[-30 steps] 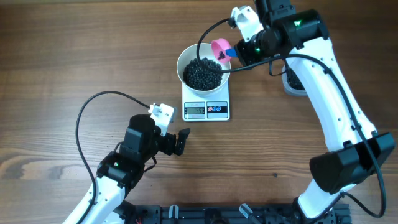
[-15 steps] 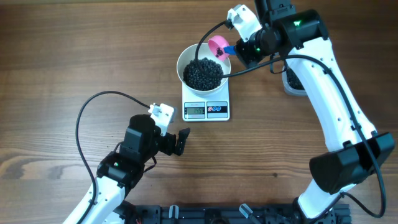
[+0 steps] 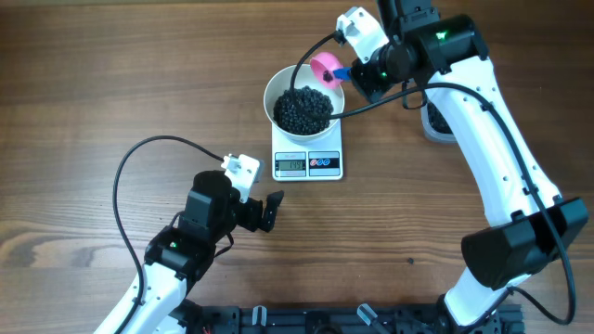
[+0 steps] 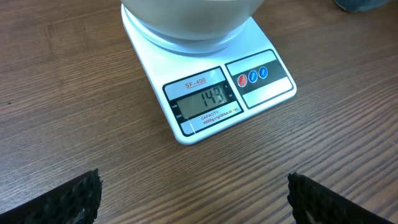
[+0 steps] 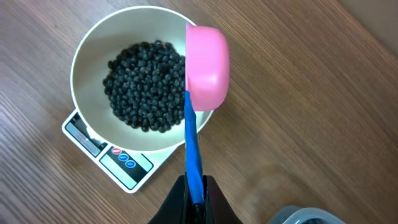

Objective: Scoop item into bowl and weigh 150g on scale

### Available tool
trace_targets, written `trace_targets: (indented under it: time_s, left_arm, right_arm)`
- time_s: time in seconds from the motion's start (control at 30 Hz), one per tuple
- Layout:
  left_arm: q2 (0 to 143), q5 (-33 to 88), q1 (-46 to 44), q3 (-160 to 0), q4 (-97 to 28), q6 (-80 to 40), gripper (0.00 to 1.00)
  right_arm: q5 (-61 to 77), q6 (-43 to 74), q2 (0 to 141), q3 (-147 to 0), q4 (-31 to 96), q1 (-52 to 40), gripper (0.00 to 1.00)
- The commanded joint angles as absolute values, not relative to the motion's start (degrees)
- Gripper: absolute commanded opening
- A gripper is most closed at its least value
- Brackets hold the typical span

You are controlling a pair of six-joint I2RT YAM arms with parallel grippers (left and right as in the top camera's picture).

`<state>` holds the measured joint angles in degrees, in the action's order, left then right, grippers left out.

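Next, my right gripper releases the pink scoop on the black beads inside the clear tub [image 3: 461,118], with the scoop's handle over the tub's near rim.
The white bowl [image 3: 278,85] holds a heap of black beads [image 3: 303,109] and stands on the white scale [image 3: 308,164]. In the left wrist view the scale [image 4: 208,93] shows 149 on its display, with the bowl [image 4: 189,18] above it. My right gripper [image 5: 196,196] is shut on the blue handle of a pink scoop [image 5: 206,65]. The scoop is tipped on its side over the bowl's rim [image 5: 84,59], beside the beads [image 5: 143,87]. My left gripper [image 4: 194,199] stands open on the near side of the scale, nothing between its fingers [image 4: 68,199].
A clear tub [image 3: 434,119] sits right of the scale, mostly hidden behind the right arm; its corner [image 5: 305,216] shows in the right wrist view. Black cables loop over the table by both arms. Bare wood lies left of the scale.
The pink scoop has shifted slightly to the left and back, along the bowl's far right rim. The left arm has not moved.
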<state>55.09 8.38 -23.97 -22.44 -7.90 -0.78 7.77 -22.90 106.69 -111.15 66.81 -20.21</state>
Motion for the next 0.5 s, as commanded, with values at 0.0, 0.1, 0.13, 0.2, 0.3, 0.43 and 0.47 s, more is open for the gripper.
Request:
trace_targets:
  time_s: [0.0,0.1,0.13,0.2,0.3,0.43,0.47]
  left_arm:
    - [54.8,8.0,-23.7,-22.2,-7.8,-1.3,1.0]
    - [54.8,8.0,-23.7,-22.2,-7.8,-1.3,1.0]
    - [54.8,8.0,-23.7,-22.2,-7.8,-1.3,1.0]
    - [54.8,8.0,-23.7,-22.2,-7.8,-1.3,1.0]
    - [54.8,8.0,-23.7,-22.2,-7.8,-1.4,1.0]
    - [54.8,8.0,-23.7,-22.2,-7.8,-1.3,1.0]
    - [54.8,8.0,-23.7,-22.2,-7.8,-1.3,1.0]
  right_arm:
    - [9.7,-23.9,105.0,-112.7,66.6,-20.4,0.04]
    - [9.7,-23.9,105.0,-112.7,66.7,-20.4,0.04]
    - [9.7,-23.9,105.0,-112.7,66.7,-20.4,0.04]
    - [9.7,-23.8,105.0,-112.7,66.6,-20.4,0.04]
    - [9.7,-23.8,105.0,-112.7,66.6,-20.4,0.04]
    - [9.7,-23.8,105.0,-112.7,66.7,-20.4,0.04]
    - [10.0,-23.8,105.0,-112.7,66.6,-20.4,0.04]
